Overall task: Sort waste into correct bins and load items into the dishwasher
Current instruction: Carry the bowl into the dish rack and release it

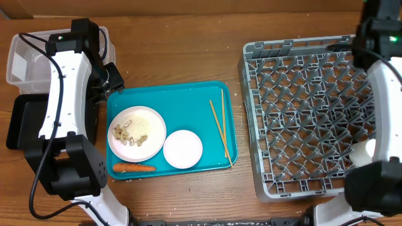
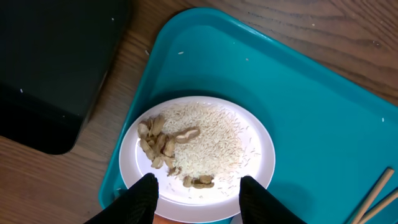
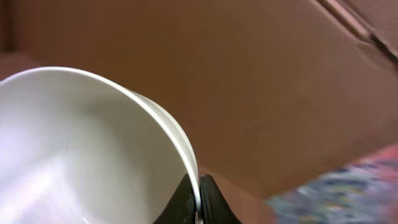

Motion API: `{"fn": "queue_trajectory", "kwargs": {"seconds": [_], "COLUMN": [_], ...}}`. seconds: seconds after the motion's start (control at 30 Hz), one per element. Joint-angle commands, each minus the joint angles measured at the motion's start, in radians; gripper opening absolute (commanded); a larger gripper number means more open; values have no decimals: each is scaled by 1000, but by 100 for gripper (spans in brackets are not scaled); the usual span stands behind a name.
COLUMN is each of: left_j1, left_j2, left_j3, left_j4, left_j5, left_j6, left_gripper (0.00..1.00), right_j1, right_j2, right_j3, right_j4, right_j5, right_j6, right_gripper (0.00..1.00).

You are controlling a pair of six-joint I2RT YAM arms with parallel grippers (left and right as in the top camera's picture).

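The robot's right gripper should put the white bowl down among the wires just inside the grey dish rack's back edge point(image 1: 353, 61).
A white plate point(image 1: 154, 122) point(image 2: 260, 163) with pale rice scraps point(image 1: 133, 134) point(image 2: 205, 140) sits at the left of the teal tray point(image 1: 188, 100) point(image 2: 298, 93). My left gripper point(image 1: 113, 80) point(image 2: 198, 180) is open and empty, hovering over the plate's near rim. An orange carrot point(image 1: 134, 167) lies in front of the plate. A round white bowl point(image 1: 183, 149) and wooden chopsticks point(image 1: 221, 129) point(image 2: 376, 193) are also on the teal tray. My right gripper point(image 3: 200, 186) is shut on the rim of a white bowl point(image 3: 74, 143), which is out of the overhead view, past its right edge.
A clear plastic tub point(image 1: 25, 59) stands at the back left. A black tray point(image 1: 25, 122) point(image 2: 50, 62) lies in front of it, beside the teal tray. The left arm reaches over both. The red wrapper and the foil ball are out of view.
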Motion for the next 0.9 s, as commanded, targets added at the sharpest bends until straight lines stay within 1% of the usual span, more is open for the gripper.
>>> {"fn": "queue_trajectory", "kwargs": {"seconds": [0.0,0.13,0.23,0.33,0.53,0.6,0.67,0.87], "left_j1": [-2,-2,-2,-2,-2,-2,-2,-2], "left_j2": [-38,-38,-38,-38,-38,-38,-38,-38], "left_j3": [6,6,6,6,6,6,6,6], "left_j4": [8,21,33,44,50,48,48,48], "left_j5": [-2,6,21,44,54,54,54,53], "left_j6": [-26,-29,-29,-32,-32,-32,-32,-31], "left_gripper": [45,45,45,45,45,45,45,46], "right_j1": [-96,-136,-137,-116,-38,-13,10,82], "right_j2": [57,116,161,204,296,308,311,311], "right_j3": [-83,-140,-149,-150,-150,-150,-150,-150], "right_j4": [34,71,74,73,73,69,65,33], "right_j5": [126,124,52,-14,-18,-23,-35,-101], "right_j6": [25,24,25,26,26,26,26,26], "right_gripper": [4,4,4,4,4,8,10,21]}}
